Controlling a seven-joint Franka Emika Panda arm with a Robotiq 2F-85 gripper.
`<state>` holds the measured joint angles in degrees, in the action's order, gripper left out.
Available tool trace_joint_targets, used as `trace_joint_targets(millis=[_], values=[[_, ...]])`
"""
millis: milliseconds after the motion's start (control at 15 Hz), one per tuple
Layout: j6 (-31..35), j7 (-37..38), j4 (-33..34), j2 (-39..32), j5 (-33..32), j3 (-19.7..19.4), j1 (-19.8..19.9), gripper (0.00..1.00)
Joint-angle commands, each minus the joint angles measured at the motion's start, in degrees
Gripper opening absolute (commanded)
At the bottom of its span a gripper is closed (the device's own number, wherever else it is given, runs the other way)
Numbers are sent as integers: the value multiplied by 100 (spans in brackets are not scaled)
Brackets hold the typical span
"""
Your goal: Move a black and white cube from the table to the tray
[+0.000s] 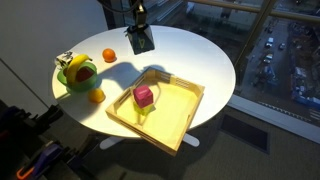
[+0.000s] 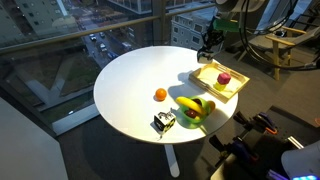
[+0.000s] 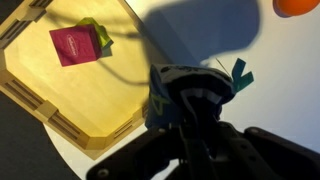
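Note:
The dark object now held in my gripper will next be carried toward the tray (image 1: 163,126), while the black and white cube beside the fruit bowl stays on the table.
The black and white cube (image 2: 164,122) sits on the round white table (image 2: 130,85) beside the green fruit bowl; in an exterior view it shows at the table's left edge (image 1: 65,60). The light-wood tray (image 1: 175,112) (image 2: 212,70) (image 3: 90,95) holds a magenta cube (image 1: 143,96) (image 3: 73,45). My gripper (image 1: 141,47) (image 2: 209,45) (image 3: 190,88) hangs above the table next to the tray's far corner, far from the black and white cube. Its fingers are shut on a dark object. The wrist view does not show the black and white cube.
A green bowl (image 1: 80,72) (image 2: 192,108) with a banana and other fruit stands near the table edge. One orange (image 1: 109,56) (image 2: 160,95) (image 3: 298,6) lies on the table (image 1: 200,55), another (image 1: 97,96) by the bowl. Windows run along one side of the table.

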<state>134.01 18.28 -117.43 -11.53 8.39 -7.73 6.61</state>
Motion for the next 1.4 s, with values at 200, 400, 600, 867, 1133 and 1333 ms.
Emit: trace_joint_targets(millis=[200, 400, 600, 867, 1133, 1333], values=[[-300, 52, 213, -80, -9, -263, 213, 6], [-435, -86, 237, -109, 131, -323, 326, 10], [-533, -121, 246, -141, 195, -368, 436, 10], [-545, -128, 243, -219, 235, -450, 563, 7], [-466, -63, 281, -362, 234, -562, 683, 6], [-414, 0, 351, -500, 222, -657, 766, 6]])
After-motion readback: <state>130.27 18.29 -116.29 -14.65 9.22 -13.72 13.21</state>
